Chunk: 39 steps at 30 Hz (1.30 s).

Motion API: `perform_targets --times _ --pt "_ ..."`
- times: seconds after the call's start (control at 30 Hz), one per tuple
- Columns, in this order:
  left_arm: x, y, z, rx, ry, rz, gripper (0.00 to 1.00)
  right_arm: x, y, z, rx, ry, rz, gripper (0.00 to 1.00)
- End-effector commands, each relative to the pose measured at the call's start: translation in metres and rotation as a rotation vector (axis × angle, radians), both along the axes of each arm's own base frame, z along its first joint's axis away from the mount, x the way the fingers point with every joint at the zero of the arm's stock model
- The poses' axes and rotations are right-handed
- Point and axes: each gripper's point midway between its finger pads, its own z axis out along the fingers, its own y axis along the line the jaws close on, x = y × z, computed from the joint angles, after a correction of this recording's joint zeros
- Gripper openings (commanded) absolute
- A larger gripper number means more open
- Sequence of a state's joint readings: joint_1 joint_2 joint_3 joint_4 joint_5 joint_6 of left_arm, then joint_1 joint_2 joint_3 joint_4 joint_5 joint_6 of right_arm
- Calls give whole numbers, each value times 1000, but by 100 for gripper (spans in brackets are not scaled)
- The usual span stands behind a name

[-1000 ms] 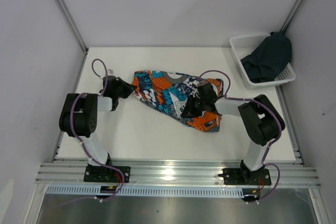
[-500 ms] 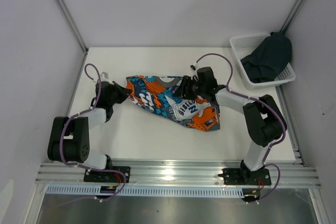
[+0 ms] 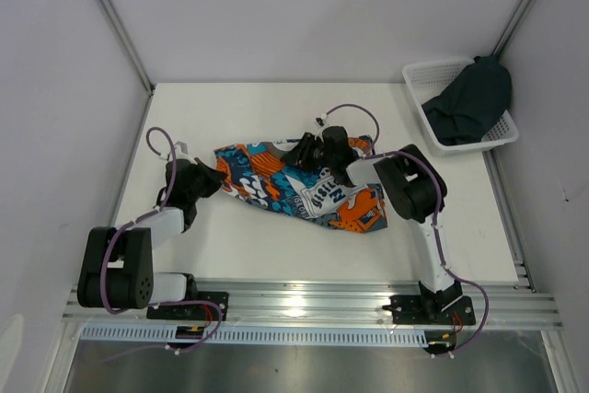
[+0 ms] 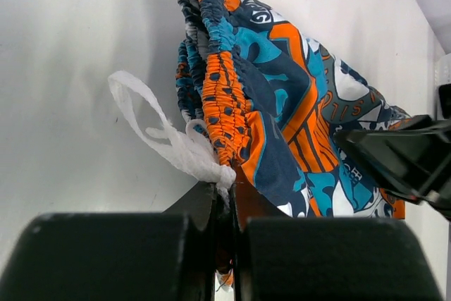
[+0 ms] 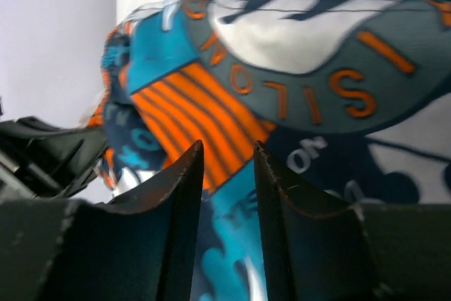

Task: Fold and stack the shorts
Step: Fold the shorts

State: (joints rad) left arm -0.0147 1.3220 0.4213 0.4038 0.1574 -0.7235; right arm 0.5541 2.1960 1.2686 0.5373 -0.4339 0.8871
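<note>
The white drawstring is in my left fingertips at the waistband's edge; I should open them and take the gathered waistband itself (image 4: pixel 224 121) before lifting it.
The printed shorts (image 3: pixel 304 192) lie crumpled across the middle of the table, orange, teal, white and navy with lettering. My left gripper (image 3: pixel 216 181) is shut on their left end. In the left wrist view the left gripper (image 4: pixel 225 188) pinches the gathered waistband (image 4: pixel 220 96) beside a white drawstring loop (image 4: pixel 162 132). My right gripper (image 3: pixel 306 149) sits on the shorts' far edge. In the right wrist view its narrow-set jaws (image 5: pixel 227 149) have printed fabric (image 5: pixel 303 33) between them. The plain dark shorts (image 3: pixel 474 98) lie heaped in the basket.
The white mesh basket (image 3: pixel 419 75) stands at the back right corner against the wall. Walls close in the table on the left, back and right. A metal rail runs along the near edge (image 3: pixel 304 301).
My right gripper has moved up and to the left across the printed shorts. My left gripper has drawn the waistband end left and nearer. The shorts have shifted left and spread out.
</note>
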Motion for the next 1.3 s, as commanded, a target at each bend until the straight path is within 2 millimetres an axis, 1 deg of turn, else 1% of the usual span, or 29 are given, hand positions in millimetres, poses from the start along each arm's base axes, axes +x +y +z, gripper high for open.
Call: perform_targets --times 0.0,0.07,0.1,0.13,0.17,0.2,0.23,0.27,0.33,0.37,0.43,0.5,0.63,0.67,0.73,0.77,0.83,0.87,0.93,0.97,1.0,1.03,1.07,1.1,1.13,1.17,1.2,1.23,1.27 --pt "0 5 7 44 -46 5 0 27 9 17 112 -98 -67 36" --pt "-3 8 2 52 -25 22 0 39 3 13 128 -116 -101 35" --pt "-7 8 -2 52 -17 23 0 42 1 1 125 -98 -114 35" --pt "-9 8 -1 53 -19 25 0 47 -3 -3 126 -94 -131 36" --pt "-9 11 2 59 -26 37 0 55 -11 -6 125 -94 -169 36" --pt "-14 13 -3 68 -2 50 0 59 -17 -11 122 -85 -190 36" --pt "-15 16 -2 78 -1 60 0 62 -22 -16 114 -77 -212 38" --pt "-15 21 -2 99 2 79 0 70 -31 -20 97 -74 -255 38" --pt "-18 24 -3 107 14 98 0 76 -40 -24 79 -71 -287 38" --pt "-18 25 -3 106 16 102 0 79 -44 -26 74 -67 -302 38" --pt "-15 25 -2 108 14 99 0 81 -46 -28 67 -63 -303 38" --pt "-16 24 -6 111 31 94 0 84 -46 -27 50 -66 -307 38" --pt "-15 22 -9 105 46 79 0 88 -45 -16 -9 -94 -305 38" --pt "-15 21 -10 104 55 76 3 89 -43 -6 -8 -119 -294 39" --pt "-13 20 -10 101 59 69 8 89 -40 4 -8 -132 -271 42" --pt "-14 20 -12 101 72 68 14 91 -39 20 -7 -170 -259 44" --pt "-15 21 -13 102 78 75 24 90 -40 33 -21 -189 -245 48" --pt "-16 21 -14 102 81 75 31 90 -40 54 -23 -236 -231 50" --pt "-16 21 -15 98 88 79 44 87 -44 68 -35 -251 -216 54" --pt "-16 21 -16 97 93 80 58 83 -44 76 -36 -263 -204 54" --pt "-16 21 -17 96 99 80 65 77 -47 90 -36 -284 -200 55" --pt "-16 20 -16 94 99 80 70 71 -47 93 -40 -280 -198 54" --pt "-16 19 -16 89 98 77 81 66 -48 97 -38 -282 -197 54" --pt "-18 19 -17 88 98 78 84 54 -51 99 -32 -271 -195 53" --pt "-17 19 -15 87 91 78 87 49 -52 103 -20 -280 -201 52" --pt "-17 20 -14 89 88 85 93 42 -50 103 -13 -273 -199 50" --pt "-17 21 -14 88 86 87 94 35 -49 101 -11 -259 -199 45" --pt "-16 21 -13 88 84 89 96 26 -50 101 -2 -248 -201 43" --pt "-15 21 -13 88 85 89 98 18 -44 99 -1 -237 -194 42"
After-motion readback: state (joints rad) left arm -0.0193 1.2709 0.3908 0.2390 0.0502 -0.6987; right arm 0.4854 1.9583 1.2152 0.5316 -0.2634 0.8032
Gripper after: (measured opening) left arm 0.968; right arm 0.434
